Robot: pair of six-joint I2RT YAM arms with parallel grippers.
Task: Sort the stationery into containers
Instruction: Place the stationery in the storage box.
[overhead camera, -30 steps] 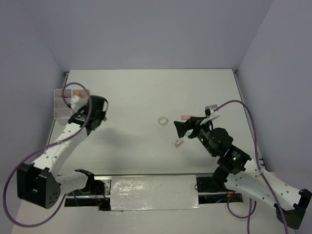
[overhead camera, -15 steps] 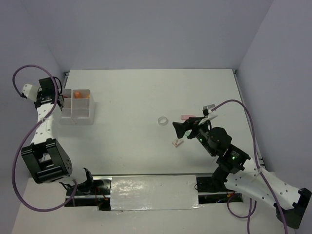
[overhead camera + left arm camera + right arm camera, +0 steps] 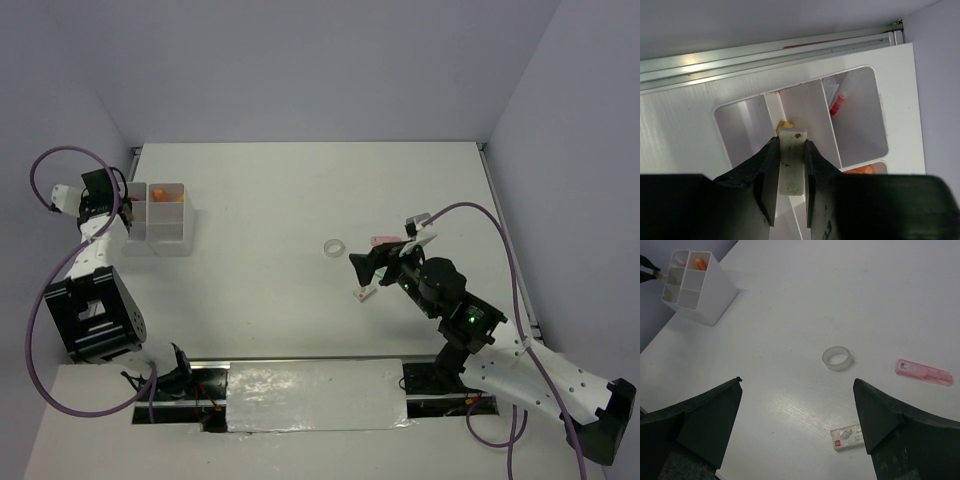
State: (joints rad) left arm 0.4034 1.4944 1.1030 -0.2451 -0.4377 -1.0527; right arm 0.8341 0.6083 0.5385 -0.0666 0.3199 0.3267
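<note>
I should let go of the small white eraser with my left gripper in the container's compartment with the tan piece (image 3: pixel 134 211) (image 3: pixel 801 131).
My left gripper (image 3: pixel 791 145) is shut on a small white eraser (image 3: pixel 791 167) and holds it over the white six-compartment container (image 3: pixel 855 145). A red-tipped pen (image 3: pixel 836 104) stands in one compartment, something orange (image 3: pixel 864 170) shows in another, and a tan piece (image 3: pixel 784 124) shows by the divider. In the top view the left gripper (image 3: pixel 124 210) is at the container's (image 3: pixel 168 228) left side. My right gripper (image 3: pixel 798 382) is open and empty above the table. Below it lie a clear tape ring (image 3: pixel 837 358), a pink item (image 3: pixel 923 372) and a white labelled eraser (image 3: pixel 847 437).
The container stands at the table's far left edge, close to the left wall (image 3: pixel 70 120). The tape ring (image 3: pixel 334 246), pink item (image 3: pixel 384 240) and eraser (image 3: pixel 363 293) lie mid-right by the right gripper (image 3: pixel 362 266). A metal rail (image 3: pixel 765 50) runs to the left of the container.
The left arm has swung from over the container's front to the far left side, uncovering the box. The right gripper has shifted slightly left.
</note>
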